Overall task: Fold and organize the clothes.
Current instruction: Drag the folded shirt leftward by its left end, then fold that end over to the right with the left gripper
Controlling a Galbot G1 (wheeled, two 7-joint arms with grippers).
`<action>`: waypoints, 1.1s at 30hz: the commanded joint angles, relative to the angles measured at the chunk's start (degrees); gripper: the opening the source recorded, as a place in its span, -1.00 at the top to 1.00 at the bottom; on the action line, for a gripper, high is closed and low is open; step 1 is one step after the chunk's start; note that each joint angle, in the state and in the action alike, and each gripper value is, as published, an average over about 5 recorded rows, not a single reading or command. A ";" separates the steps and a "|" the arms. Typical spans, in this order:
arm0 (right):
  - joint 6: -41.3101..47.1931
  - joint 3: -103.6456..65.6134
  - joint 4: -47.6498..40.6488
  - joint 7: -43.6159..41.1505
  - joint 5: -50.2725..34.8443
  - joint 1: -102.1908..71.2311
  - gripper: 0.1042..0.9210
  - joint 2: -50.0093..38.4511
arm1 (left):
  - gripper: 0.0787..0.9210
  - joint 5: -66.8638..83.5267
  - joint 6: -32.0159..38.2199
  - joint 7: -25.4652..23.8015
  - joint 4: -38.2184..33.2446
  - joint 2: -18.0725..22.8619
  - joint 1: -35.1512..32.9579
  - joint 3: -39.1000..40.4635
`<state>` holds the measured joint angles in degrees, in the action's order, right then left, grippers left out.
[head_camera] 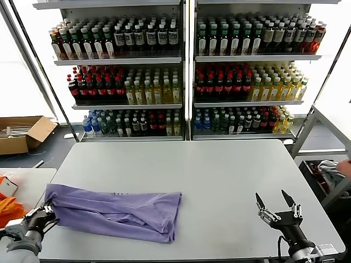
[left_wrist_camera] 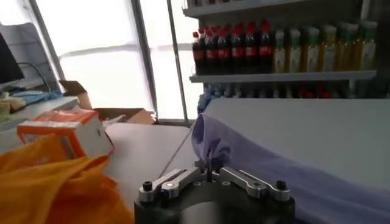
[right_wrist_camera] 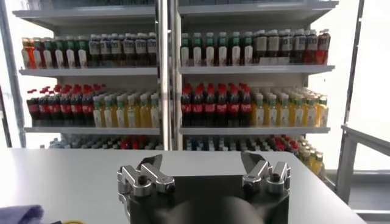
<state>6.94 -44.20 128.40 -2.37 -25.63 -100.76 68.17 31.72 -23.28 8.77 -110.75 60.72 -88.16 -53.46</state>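
Note:
Next, my left gripper releases the bunched end of the lavender T-shirt so that it lies on top of the T-shirt's creased (head_camera: 147,211) opposite half.
A lavender T-shirt (head_camera: 118,212) lies folded lengthwise in a long strip across the near left part of the grey table (head_camera: 219,170). My left gripper (head_camera: 47,210) is at the strip's left end, shut on a bunched pinch of the fabric; the left wrist view shows the T-shirt (left_wrist_camera: 256,152) rising from between the closed jaws of the left gripper (left_wrist_camera: 209,171). My right gripper (head_camera: 276,201) hovers open over the table's near right corner, well clear of the shirt. In its wrist view the right gripper (right_wrist_camera: 204,163) holds nothing, and a corner of the T-shirt (right_wrist_camera: 18,214) shows far off.
Orange fabric (head_camera: 10,211) and an orange-and-white box (left_wrist_camera: 66,131) lie on a side table (head_camera: 27,183) to the left. Drink shelves (head_camera: 186,71) stand behind the table. A cardboard box (head_camera: 22,134) sits on the floor at left. A metal frame (head_camera: 318,131) stands at right.

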 commanded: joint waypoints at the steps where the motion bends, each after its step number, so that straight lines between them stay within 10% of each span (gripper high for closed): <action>1: 0.04 0.30 0.06 0.03 -0.51 0.03 -0.76 0.11 | 0.94 5.57 4.00 -8.20 -2.44 -6.80 -1.19 -8.13; 11: 0.02 0.20 0.18 0.04 -0.43 -0.94 -0.76 0.65 | 0.94 5.31 2.99 -4.25 -20.74 -2.12 -1.53 19.32; 33: 0.56 0.29 -0.10 -0.12 0.15 -1.25 -0.76 2.65 | 0.92 -0.95 3.83 0.42 -8.00 1.56 4.74 37.93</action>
<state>7.46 -44.00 128.33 -2.51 -25.57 -102.06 70.71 31.60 -20.07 6.46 -121.07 60.75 -85.05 -21.73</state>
